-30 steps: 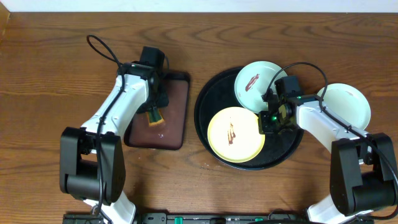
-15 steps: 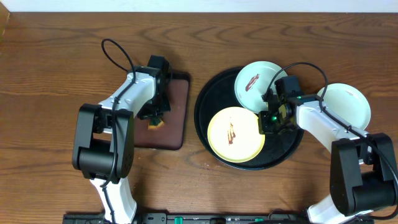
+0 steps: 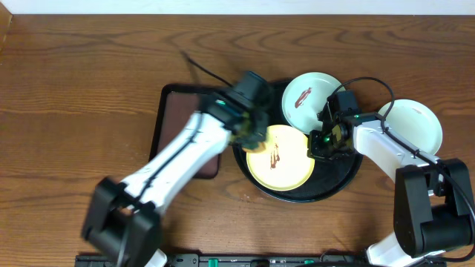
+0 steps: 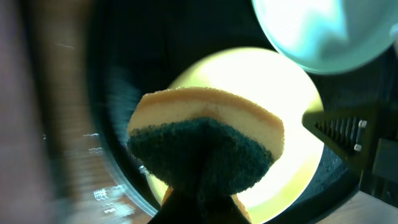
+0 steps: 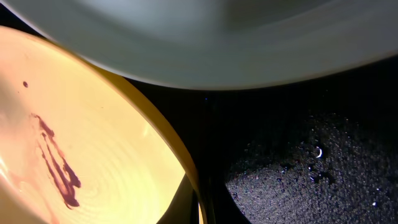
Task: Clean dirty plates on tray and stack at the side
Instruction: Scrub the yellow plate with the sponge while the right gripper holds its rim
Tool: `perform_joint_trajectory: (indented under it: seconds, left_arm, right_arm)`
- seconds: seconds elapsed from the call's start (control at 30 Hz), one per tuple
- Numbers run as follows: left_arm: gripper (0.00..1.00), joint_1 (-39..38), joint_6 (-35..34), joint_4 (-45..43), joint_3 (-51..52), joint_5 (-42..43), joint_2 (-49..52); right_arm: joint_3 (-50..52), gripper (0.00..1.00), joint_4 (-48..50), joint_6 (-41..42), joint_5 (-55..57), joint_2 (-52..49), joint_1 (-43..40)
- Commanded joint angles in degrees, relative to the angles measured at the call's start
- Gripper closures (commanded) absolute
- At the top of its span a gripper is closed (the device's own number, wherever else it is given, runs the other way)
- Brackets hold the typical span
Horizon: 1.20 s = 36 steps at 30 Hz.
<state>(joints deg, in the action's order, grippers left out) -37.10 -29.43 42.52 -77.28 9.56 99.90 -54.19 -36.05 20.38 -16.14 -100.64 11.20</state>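
I need to use my left gripper to set the yellow-and-green sponge, now held over the yellow plate's edge, down and let it go near the middle of the rectangular dark brown tray [image 3: 187, 145].
The black tray [image 3: 343, 178] holds a pale yellow plate [image 3: 286, 167] with a brown-red smear and a mint-white plate [image 3: 308, 96] with a red smear. A second mint-white plate [image 3: 412, 126] lies on the table to the right of the tray. My left gripper [image 3: 252, 135] is shut on a yellow sponge with a dark green scourer [image 4: 205, 143] and holds it over the yellow plate's [image 4: 298, 124] upper left edge. My right gripper [image 3: 320, 144] is shut on the yellow plate's right rim [image 5: 186, 180]. The smear [image 5: 59, 168] shows in the right wrist view.
A rectangular dark brown tray [image 3: 178, 111] lies left of the black tray, partly under my left arm. The smeared mint plate [image 5: 217, 43] overlaps the yellow plate's far edge. The wooden table [image 3: 89, 67] spreads around.
My left arm has swung right from the brown tray to the black tray, carrying the sponge over the yellow plate. The right arm has not moved.
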Motion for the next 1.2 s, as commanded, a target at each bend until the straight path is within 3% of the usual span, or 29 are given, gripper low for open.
perform_joint_trajectory:
  seconds: [0.0, 0.07, 0.3, 0.5, 0.67, 0.83, 1.0, 1.1, 1.17]
  left_arm:
    - [0.93, -4.02, -6.64, -2.89, -0.07, 2.95, 4.68]
    - [0.93, -6.08, -7.93, -7.26, -0.07, 8.0, 8.04]
    - [0.93, -7.19, -8.87, -12.87, -0.07, 9.79, 17.44]
    - [0.93, -4.17, -2.54, -10.8, -0.07, 1.84, 22.69]
    - [0.93, -3.5, 2.86, -3.89, -0.11, -15.56, 23.15]
    - [0.93, -3.63, 4.59, -1.38, -0.79, -23.96, 23.12]
    - [0.93, -3.61, 1.62, 7.67, -4.11, -34.18, 23.12]
    - [0.93, -3.63, 1.27, 8.33, -4.92, -33.38, 23.12]
    - [0.93, -3.63, 1.25, 6.4, -4.92, -27.41, 23.12]
  right_arm:
    - [1.44, 0.99, -0.59, 2.25, 10.36, -1.38, -0.24]
    - [1.44, 0.99, -0.81, 1.25, 10.36, -1.38, -0.24]
    - [1.44, 0.99, -0.87, 1.2, 10.34, -1.38, -0.24]
    - [1.44, 0.99, -1.05, 1.2, 10.34, -1.38, -0.24]
    - [1.44, 0.99, -1.29, 1.2, 10.36, -1.38, -0.24]
    - [1.44, 0.99, -2.1, 1.2, 10.4, -1.38, -0.24]
    - [1.44, 0.99, -2.32, 1.18, 10.82, -1.38, -0.24]
    - [1.44, 0.99, -2.32, 1.2, 10.82, -1.38, -0.24]
    - [1.44, 0.99, -2.34, 1.2, 10.82, -1.38, -0.24]
